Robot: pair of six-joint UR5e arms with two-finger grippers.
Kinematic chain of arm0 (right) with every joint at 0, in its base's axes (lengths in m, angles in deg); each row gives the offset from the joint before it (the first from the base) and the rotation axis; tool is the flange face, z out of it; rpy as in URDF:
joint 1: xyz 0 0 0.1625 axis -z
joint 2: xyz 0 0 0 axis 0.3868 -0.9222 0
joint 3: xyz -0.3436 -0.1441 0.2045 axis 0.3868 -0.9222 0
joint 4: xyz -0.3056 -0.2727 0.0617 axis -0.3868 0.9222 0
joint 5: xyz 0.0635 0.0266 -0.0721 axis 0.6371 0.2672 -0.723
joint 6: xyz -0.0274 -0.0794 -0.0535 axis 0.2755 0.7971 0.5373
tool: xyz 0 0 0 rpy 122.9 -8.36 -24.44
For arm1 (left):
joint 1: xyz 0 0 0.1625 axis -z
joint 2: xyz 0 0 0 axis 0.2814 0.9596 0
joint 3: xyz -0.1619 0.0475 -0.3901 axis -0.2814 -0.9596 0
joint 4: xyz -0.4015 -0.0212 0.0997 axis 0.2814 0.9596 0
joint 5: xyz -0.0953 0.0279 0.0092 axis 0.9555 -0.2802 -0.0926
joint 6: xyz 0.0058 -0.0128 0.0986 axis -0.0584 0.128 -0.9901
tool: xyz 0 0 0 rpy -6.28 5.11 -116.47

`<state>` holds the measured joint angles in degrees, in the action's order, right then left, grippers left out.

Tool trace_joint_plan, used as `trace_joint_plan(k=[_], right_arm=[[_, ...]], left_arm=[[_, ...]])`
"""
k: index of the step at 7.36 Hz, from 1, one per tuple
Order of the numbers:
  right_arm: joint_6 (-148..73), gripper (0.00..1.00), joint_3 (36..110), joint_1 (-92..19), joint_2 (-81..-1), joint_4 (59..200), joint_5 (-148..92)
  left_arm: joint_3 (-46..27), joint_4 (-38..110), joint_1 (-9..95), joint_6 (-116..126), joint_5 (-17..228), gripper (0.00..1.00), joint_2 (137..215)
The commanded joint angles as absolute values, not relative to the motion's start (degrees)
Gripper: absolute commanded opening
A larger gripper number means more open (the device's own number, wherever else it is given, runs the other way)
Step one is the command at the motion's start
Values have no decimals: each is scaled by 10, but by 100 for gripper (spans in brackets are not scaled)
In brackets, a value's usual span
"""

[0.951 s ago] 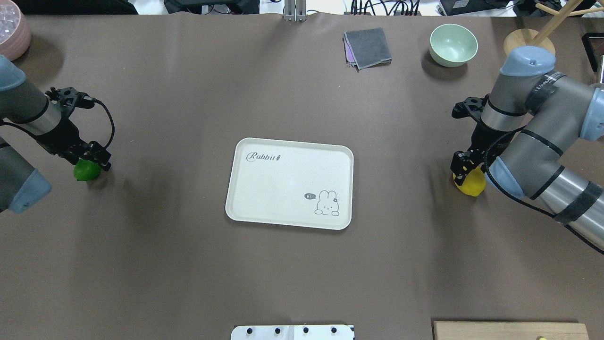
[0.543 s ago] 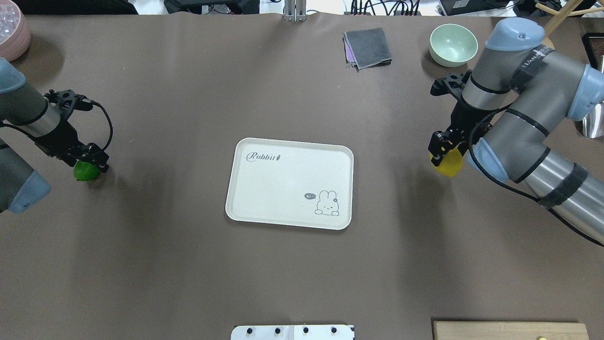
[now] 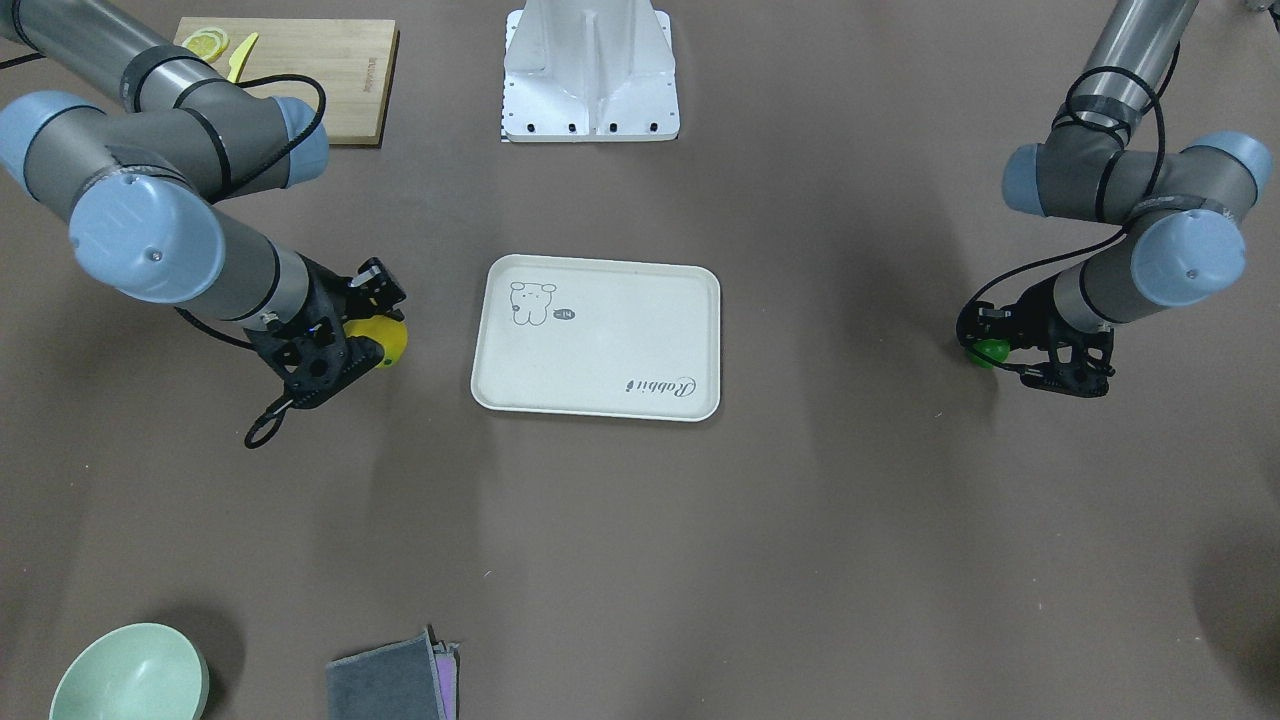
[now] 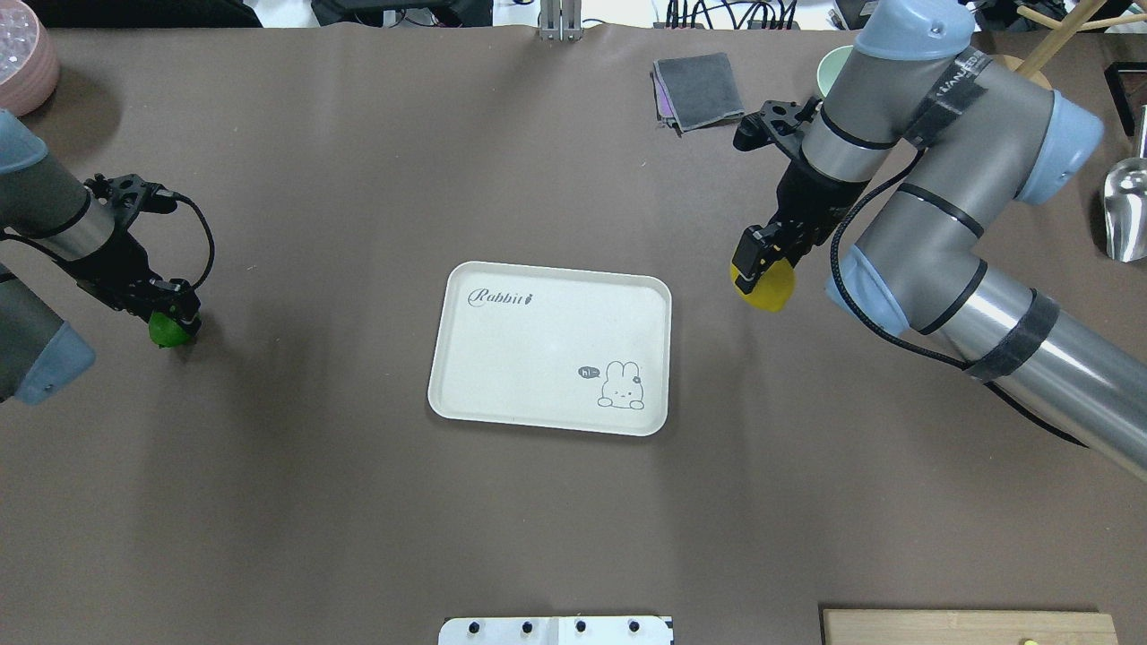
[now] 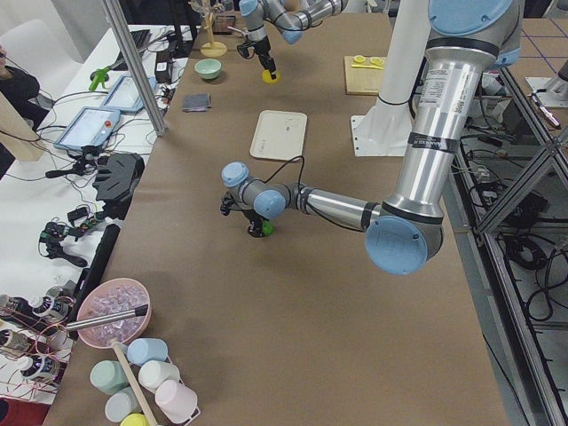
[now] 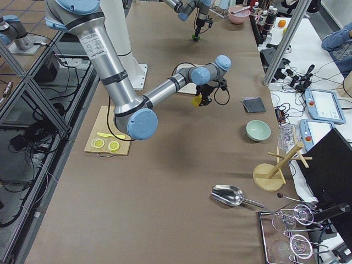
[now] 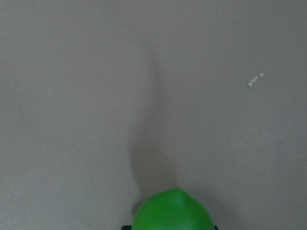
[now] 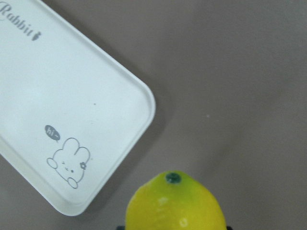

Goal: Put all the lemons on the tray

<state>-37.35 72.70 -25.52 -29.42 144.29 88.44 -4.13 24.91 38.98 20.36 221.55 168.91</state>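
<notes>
The robot's left gripper needs to release the green lemon, now held low at the table, on the cream tray [image 3: 655,332], near the Rabbit lettering.
The cream tray [image 4: 538,358] with the rabbit drawing lies at the table's middle and holds nothing; it also shows in the front view [image 3: 600,340]. My right gripper [image 4: 760,269] is shut on the yellow lemon [image 4: 772,289] and holds it above the table just off the tray's far right corner. In the right wrist view the lemon [image 8: 175,203] hangs beside the tray's corner [image 8: 72,105]. My left gripper [image 4: 170,313] is shut on the green lemon [image 4: 168,331], low at the table far left of the tray. The green lemon fills the bottom of the left wrist view [image 7: 172,211].
A grey cloth [image 4: 699,90] and a pale green bowl [image 3: 130,672] lie at the far right, near my right arm. A wooden cutting board [image 3: 300,75] with lemon slices [image 3: 205,42] sits by the robot's base. A metal scoop [image 4: 1125,210] lies at the right edge.
My right gripper has lifted the yellow lemon and carried it left toward the tray's right edge. My left gripper has stayed almost still at the green lemon.
</notes>
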Motion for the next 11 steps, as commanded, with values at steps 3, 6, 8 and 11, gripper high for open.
trace_joint_plan(k=[3,6,8,11], right_arm=[[-368,27,661,-196,-253,1273,853],[-367,30,620,-171,-247,1226,828],[-368,51,606,-165,-239,1225,828],[-371,99,606,-179,-237,1223,833]], left_arm=[[-93,210,447,208,2300,0,1722],[-78,221,378,318,2274,0,1857],[-26,331,320,347,2235,0,1879],[42,440,261,478,2222,0,1933]])
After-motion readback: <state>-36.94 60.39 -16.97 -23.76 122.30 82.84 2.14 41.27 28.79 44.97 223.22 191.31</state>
